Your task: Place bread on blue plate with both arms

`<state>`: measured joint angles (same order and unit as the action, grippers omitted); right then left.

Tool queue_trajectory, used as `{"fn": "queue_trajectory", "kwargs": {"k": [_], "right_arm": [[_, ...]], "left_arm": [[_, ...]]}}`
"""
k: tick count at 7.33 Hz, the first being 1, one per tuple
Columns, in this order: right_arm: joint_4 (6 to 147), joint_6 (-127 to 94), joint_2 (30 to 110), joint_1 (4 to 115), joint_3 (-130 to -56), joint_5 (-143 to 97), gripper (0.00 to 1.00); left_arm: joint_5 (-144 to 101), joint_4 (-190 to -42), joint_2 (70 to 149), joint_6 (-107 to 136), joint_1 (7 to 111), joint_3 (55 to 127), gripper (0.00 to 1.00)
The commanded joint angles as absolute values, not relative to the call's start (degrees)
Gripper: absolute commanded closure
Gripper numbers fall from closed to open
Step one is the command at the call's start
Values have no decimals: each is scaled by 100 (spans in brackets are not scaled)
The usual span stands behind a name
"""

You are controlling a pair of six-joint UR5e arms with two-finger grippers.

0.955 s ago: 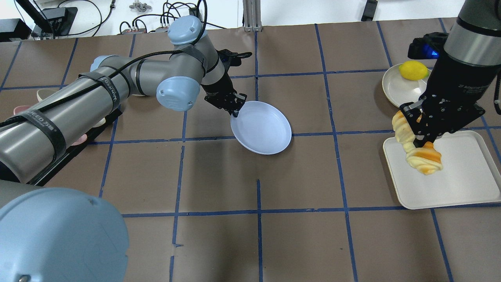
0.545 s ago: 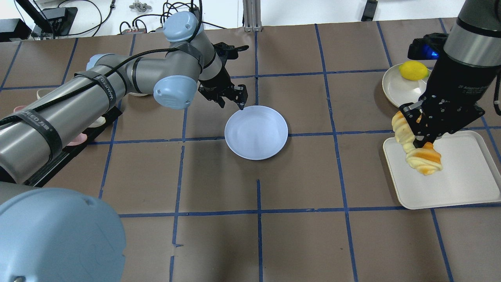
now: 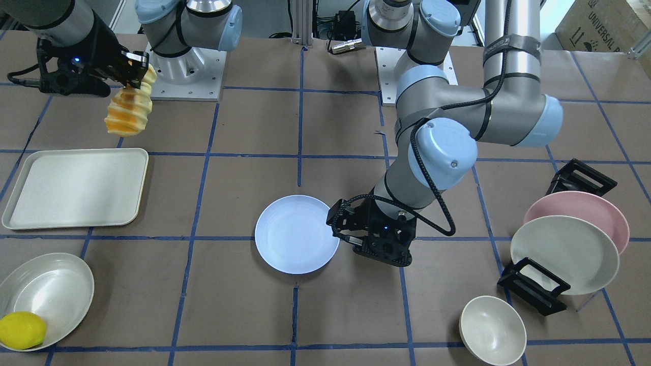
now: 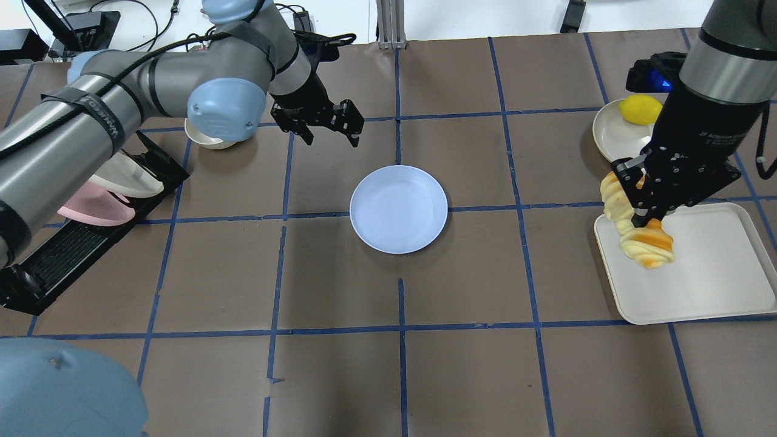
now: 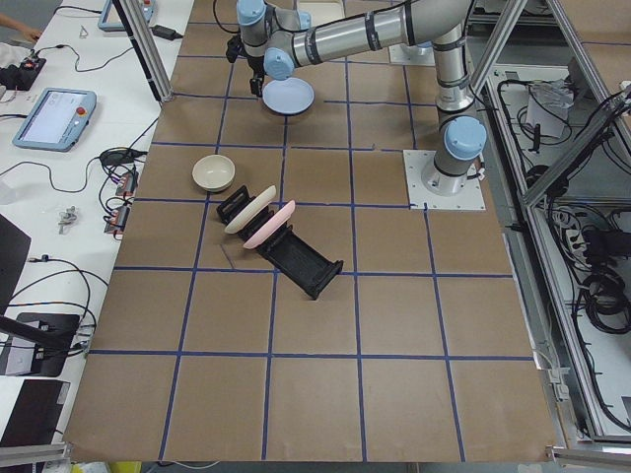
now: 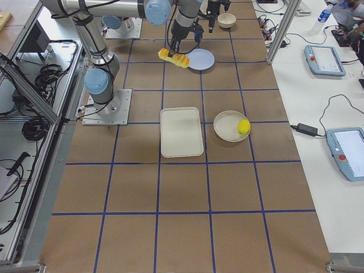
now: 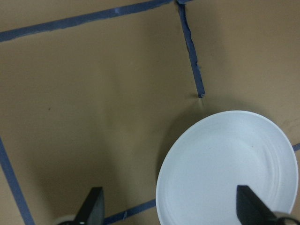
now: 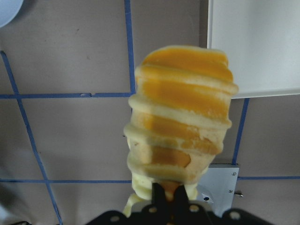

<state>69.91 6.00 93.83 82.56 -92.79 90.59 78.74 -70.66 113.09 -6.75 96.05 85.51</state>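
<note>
I need to use my right gripper to release the bread on the blue plate, just off its middle (image 3: 289,232) in the direction of the cream tray. The bread now hangs in the air between the tray and the plate.
The blue plate (image 4: 399,209) lies flat near the table's middle, with nothing on it; it also shows in the front view (image 3: 297,234) and the left wrist view (image 7: 225,173). My left gripper (image 4: 332,136) is open and empty, raised beyond the plate's far-left rim, apart from it (image 3: 351,229). My right gripper (image 4: 637,212) is shut on the upper end of the striped yellow-orange bread (image 4: 646,246). The bread hangs in the air over the left edge of the cream tray (image 4: 710,285). The right wrist view shows the bread (image 8: 180,122) hanging from the shut fingers.
A lemon (image 4: 640,109) lies in a cream bowl (image 4: 613,136) behind the tray. A black rack (image 4: 91,243) at the left holds a pink plate (image 3: 600,208) and a cream plate (image 3: 564,254). A small cream bowl (image 3: 492,330) stands near it.
My left gripper let go of the tilted blue plate's rim, and the plate settled flat. The gripper then rose and drew back to the far left. The right gripper with the bread began to move left, toward the plate.
</note>
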Motion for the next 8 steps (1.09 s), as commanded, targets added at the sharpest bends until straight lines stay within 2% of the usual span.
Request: {"fn": "queue_trajectory", "kwargs": {"k": [1,4,8], "right_arm": [[7686,-356,8836,9187,-9177,8816,90],[8803,-1509,7712,10368,-8765,8490,90],[9744,-1811,6542,10880,-7972,8253,89]], "left_arm": [[8156,-7951,11119,-677,9475,8088,0],[8558,-8481,10916,-677,9466,7709,0],[8648,-8866,10557,-677,9282,7603,0]]}}
